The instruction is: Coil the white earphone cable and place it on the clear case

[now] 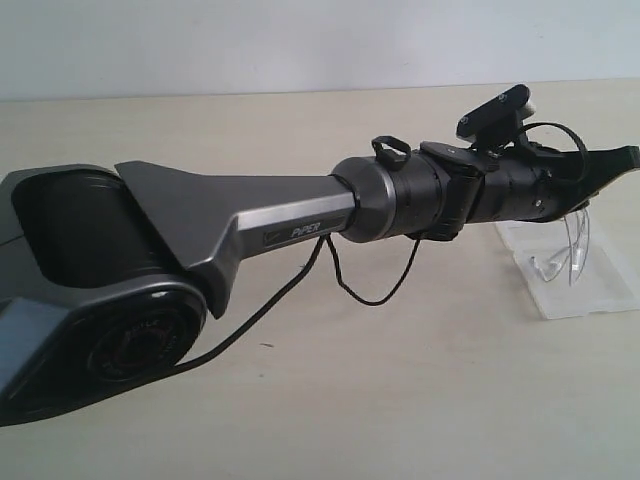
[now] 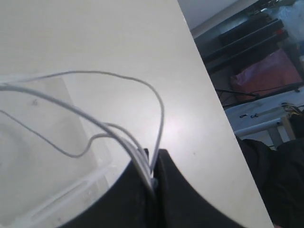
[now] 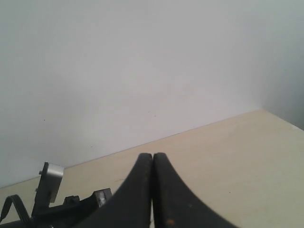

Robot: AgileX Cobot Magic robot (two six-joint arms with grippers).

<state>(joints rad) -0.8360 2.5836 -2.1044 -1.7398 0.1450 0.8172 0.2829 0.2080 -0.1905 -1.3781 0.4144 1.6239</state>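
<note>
The robot's left gripper needs to release the white earphone cable on the middle of the clear case (image 1: 566,258), below the hanging loops.
My left gripper (image 2: 154,160) is shut on several strands of the white earphone cable (image 2: 162,111), which arches out from the jaws in thin loops. In the exterior view the left arm reaches across to the far right, and its gripper (image 1: 625,156) hangs over the clear case (image 1: 590,292). The cable loops (image 1: 584,238) dangle from it down onto the case. The case (image 2: 33,166) also shows as a translucent slab beneath the loops in the left wrist view. My right gripper (image 3: 152,157) is shut with nothing in it and is lifted off the table.
The left arm's grey link (image 1: 250,225) and base (image 1: 90,300) fill the exterior view's left and middle, with a black robot cable (image 1: 375,295) drooping beneath. The light wooden table (image 1: 400,400) ends at a white wall. Clutter lies beyond the table's edge (image 2: 266,85).
</note>
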